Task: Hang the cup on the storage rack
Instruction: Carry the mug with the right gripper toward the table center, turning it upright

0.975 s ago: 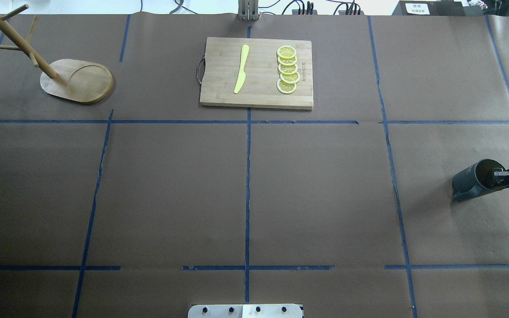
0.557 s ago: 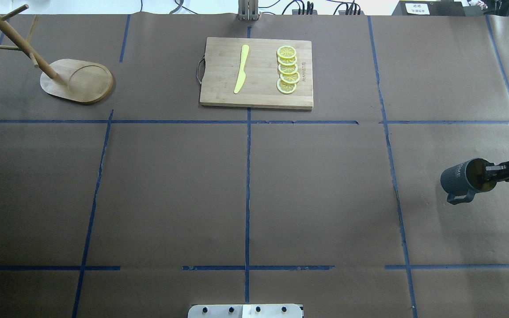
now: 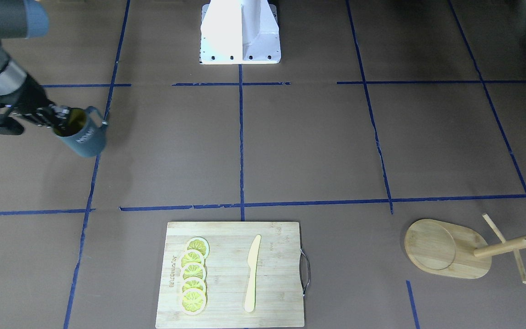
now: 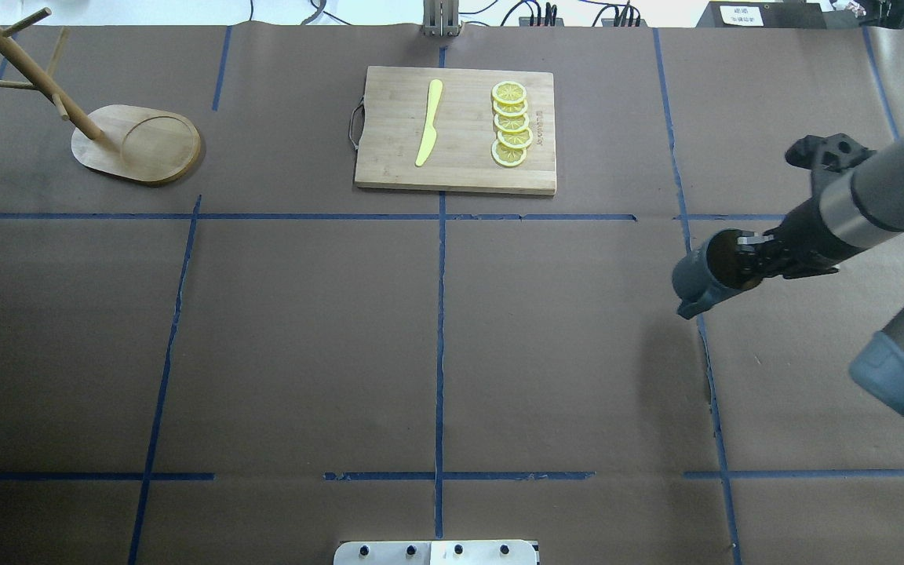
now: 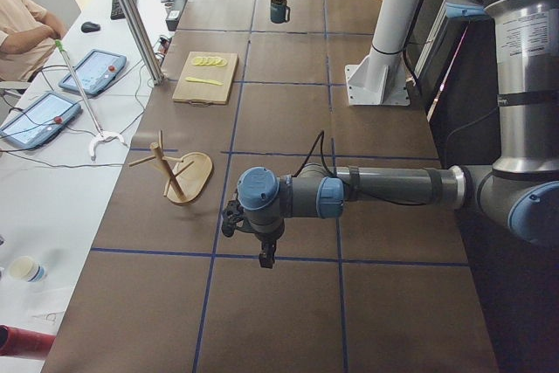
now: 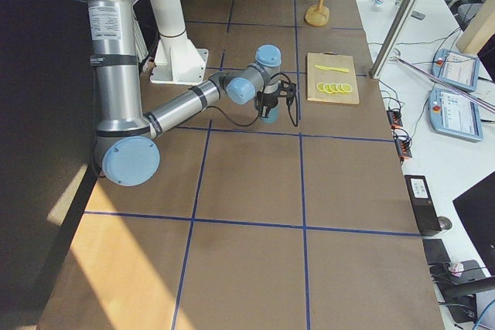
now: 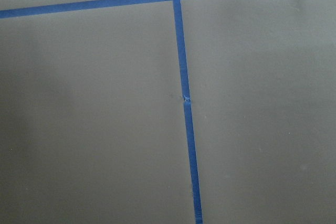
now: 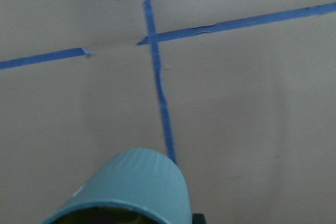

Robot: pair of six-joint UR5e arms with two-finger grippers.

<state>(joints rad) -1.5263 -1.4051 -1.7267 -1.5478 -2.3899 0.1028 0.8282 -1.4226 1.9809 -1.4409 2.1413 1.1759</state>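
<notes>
My right gripper should release the cup on the blue tape line [image 3: 245, 150] that runs between the robot base and the cutting board.
The cup [image 4: 701, 281], dark blue-grey with a yellow inside, hangs above the table at the right. My right gripper [image 4: 744, 255] is shut on its rim, one finger inside. The front-facing view shows the cup [image 3: 83, 135] tilted, handle up, held by the right gripper [image 3: 58, 117]. The right wrist view shows its ribbed side [image 8: 132, 187]. The storage rack [image 4: 138, 146] stands at the far left, with its post and pegs; it also shows in the front-facing view [image 3: 445, 249]. My left gripper [image 5: 265, 256] shows only in the exterior left view, above bare table near the rack [image 5: 188, 177]; I cannot tell if it is open or shut.
A bamboo cutting board [image 4: 389, 157] lies at the far middle, with a yellow knife [image 4: 429, 122] and several lemon slices [image 4: 510, 124] on it. Blue tape lines cross the brown table. The robot base [image 3: 240, 32] stands at the near edge.
My right gripper has carried the cup to the left and farther onto the table, from the right edge toward the middle. The rack and cutting board have not moved.
</notes>
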